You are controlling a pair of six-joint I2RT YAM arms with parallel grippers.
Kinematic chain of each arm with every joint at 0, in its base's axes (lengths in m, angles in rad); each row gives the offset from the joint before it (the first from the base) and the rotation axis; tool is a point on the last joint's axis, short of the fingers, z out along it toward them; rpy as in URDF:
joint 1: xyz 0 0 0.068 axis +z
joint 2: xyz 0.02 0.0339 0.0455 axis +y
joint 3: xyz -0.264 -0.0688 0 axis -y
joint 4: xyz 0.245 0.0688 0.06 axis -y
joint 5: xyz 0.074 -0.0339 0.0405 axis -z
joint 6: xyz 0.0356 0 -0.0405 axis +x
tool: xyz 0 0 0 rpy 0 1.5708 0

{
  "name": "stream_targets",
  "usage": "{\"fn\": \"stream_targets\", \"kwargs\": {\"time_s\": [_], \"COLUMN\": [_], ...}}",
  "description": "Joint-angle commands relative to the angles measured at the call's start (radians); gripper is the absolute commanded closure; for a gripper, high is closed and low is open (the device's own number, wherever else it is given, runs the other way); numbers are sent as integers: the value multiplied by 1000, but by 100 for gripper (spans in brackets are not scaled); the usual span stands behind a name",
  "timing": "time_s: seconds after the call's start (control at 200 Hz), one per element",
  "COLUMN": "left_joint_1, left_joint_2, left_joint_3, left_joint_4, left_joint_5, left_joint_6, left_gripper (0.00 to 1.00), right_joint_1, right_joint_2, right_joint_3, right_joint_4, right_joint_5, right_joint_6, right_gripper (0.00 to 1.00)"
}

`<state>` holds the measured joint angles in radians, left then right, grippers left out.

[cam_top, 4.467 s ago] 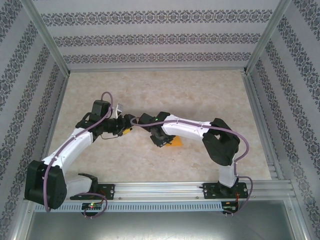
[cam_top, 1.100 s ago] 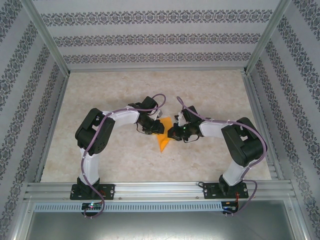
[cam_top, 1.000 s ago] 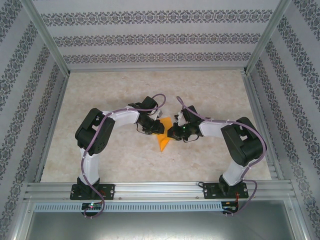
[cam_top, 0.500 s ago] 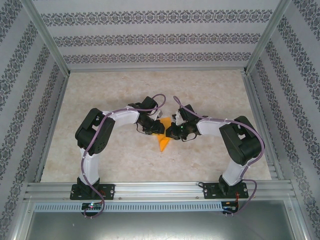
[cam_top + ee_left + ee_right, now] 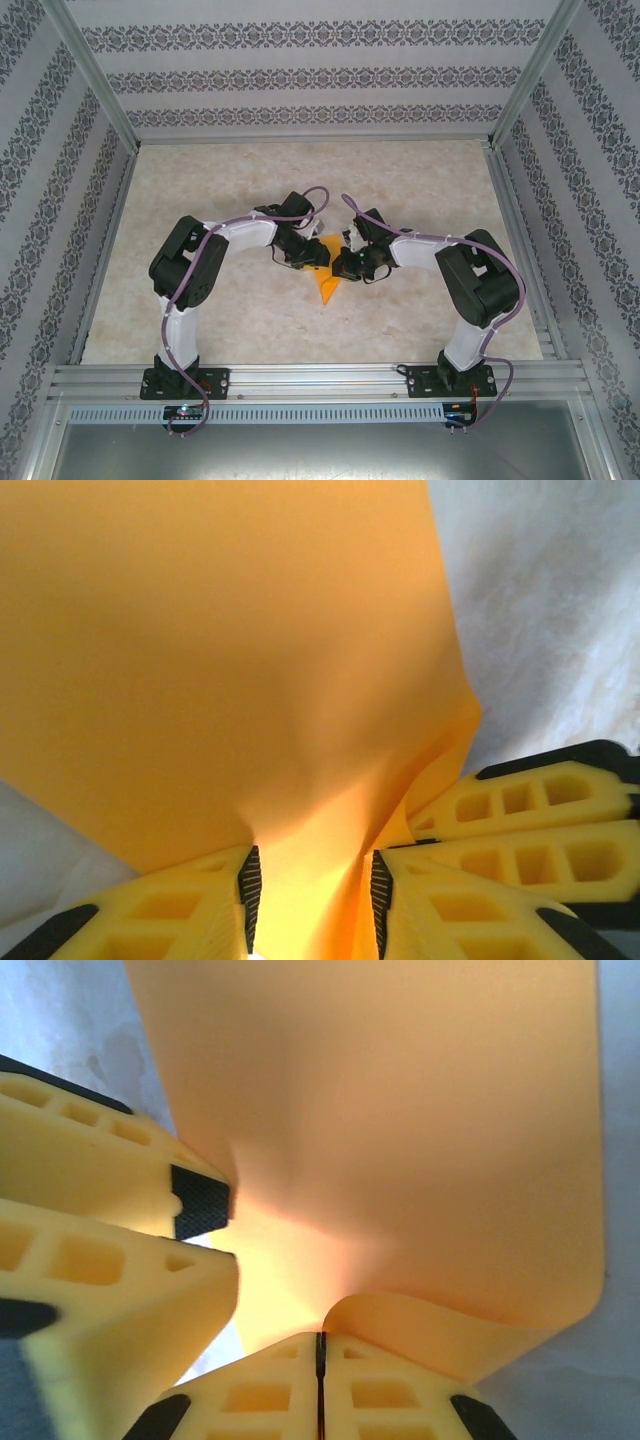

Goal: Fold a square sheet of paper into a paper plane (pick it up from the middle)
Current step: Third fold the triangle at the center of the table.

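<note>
My right fingers pinch the paper's curled edge beside my left fingers, so I need to open them, back off and grip nearer that edge's middle [image 5: 450, 1332].
The orange-yellow paper [image 5: 325, 288] lies at mid-table, folded into a pointed wedge with its tip toward the near edge. Both grippers meet at its middle. My left gripper [image 5: 316, 255] comes in from the left. In the left wrist view its jaws [image 5: 315, 898] stand apart, and the paper [image 5: 250, 660] bunches up between the pads. My right gripper [image 5: 339, 263] comes in from the right. In the right wrist view it [image 5: 320, 1345] is shut, pinching a curled edge of the paper [image 5: 400, 1140]. The right gripper's fingers [image 5: 540, 830] lie close beside the left one's.
The marbled tabletop [image 5: 420, 180] has room on all sides of the paper. Patterned walls with metal posts [image 5: 520, 90] enclose the back and sides. An aluminium rail [image 5: 320, 378] carrying both arm bases runs along the near edge.
My right gripper has slid a little right, and is now close beside the left gripper over the paper's middle. The left arm has moved right and come down to the paper. The paper has shifted left and turned, its tip now toward the near edge.
</note>
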<state>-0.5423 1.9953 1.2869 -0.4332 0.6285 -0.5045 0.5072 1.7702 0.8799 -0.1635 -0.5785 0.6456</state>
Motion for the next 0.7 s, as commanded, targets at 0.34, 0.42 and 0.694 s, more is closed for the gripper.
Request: {"fn": "stream_targets", "kwargs": {"time_s": [0.34, 0.42, 0.694], "left_joint_1": [41, 41, 35], "left_joint_2": [-118, -136, -227], "left_joint_3": [-31, -57, -201], "left_joint_4": [4, 12, 104], "left_joint_5": [18, 19, 55], "left_joint_6": [5, 6, -17], "left_gripper": [57, 56, 53], "right_joint_1": [22, 22, 19], "right_joint_2": [22, 19, 11], "right_joint_3": [29, 26, 6], "right_joint_4": [-23, -13, 49], "right_joint_5": [17, 12, -26], "right_joint_6": [-19, -11, 38], "right_gripper": [85, 80, 67]}}
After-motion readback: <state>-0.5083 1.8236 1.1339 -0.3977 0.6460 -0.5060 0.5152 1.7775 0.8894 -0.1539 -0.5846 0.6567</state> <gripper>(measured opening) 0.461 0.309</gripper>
